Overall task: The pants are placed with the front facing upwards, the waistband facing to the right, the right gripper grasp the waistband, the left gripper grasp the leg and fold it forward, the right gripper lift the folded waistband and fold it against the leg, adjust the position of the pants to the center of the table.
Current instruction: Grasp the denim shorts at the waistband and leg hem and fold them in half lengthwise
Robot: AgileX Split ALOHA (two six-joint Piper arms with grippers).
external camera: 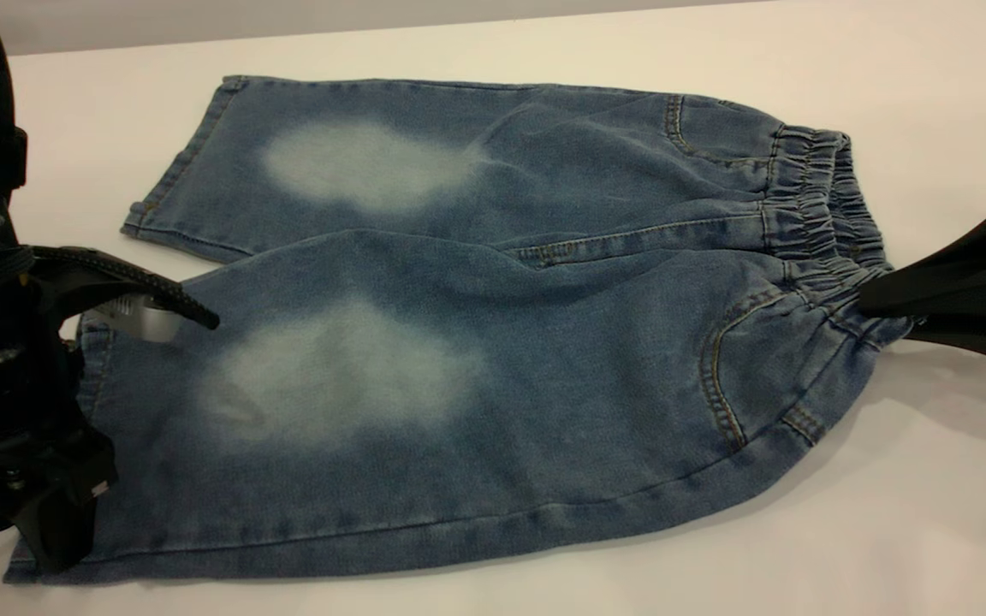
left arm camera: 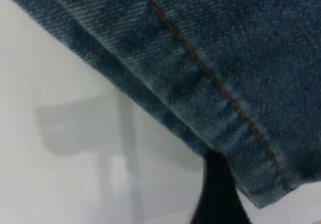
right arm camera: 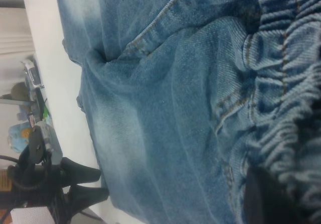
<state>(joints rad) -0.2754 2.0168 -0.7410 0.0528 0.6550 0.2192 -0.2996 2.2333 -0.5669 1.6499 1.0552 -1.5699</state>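
The tip of my left gripper meets the edge of the near leg's hem with its fingers still open, so I should close it on the denim [left arm camera: 260, 141] next, before I lift and fold.
The blue denim pants [external camera: 493, 342] lie flat, front up, on the white table [external camera: 929, 513], legs to the left. The ruched waistband [external camera: 818, 205] is at the right end. My right gripper [external camera: 874, 304] comes in from the right and is shut on the near end of the waistband, whose fabric bunches toward it. In the right wrist view the waistband [right arm camera: 281, 83] runs along the right side of the frame beside the right gripper [right arm camera: 266, 199]. My left gripper [external camera: 159, 308] is at the hem of the near leg. The left wrist view shows that hem [left arm camera: 200, 83] lying on the table [left arm camera: 60, 158].
The table's far edge [external camera: 459, 26] runs just behind the far leg. There is bare table in front of and to the right of the pants. Beyond the table's left end, the right wrist view shows room clutter [right arm camera: 25, 128] and the left gripper [right arm camera: 85, 181].
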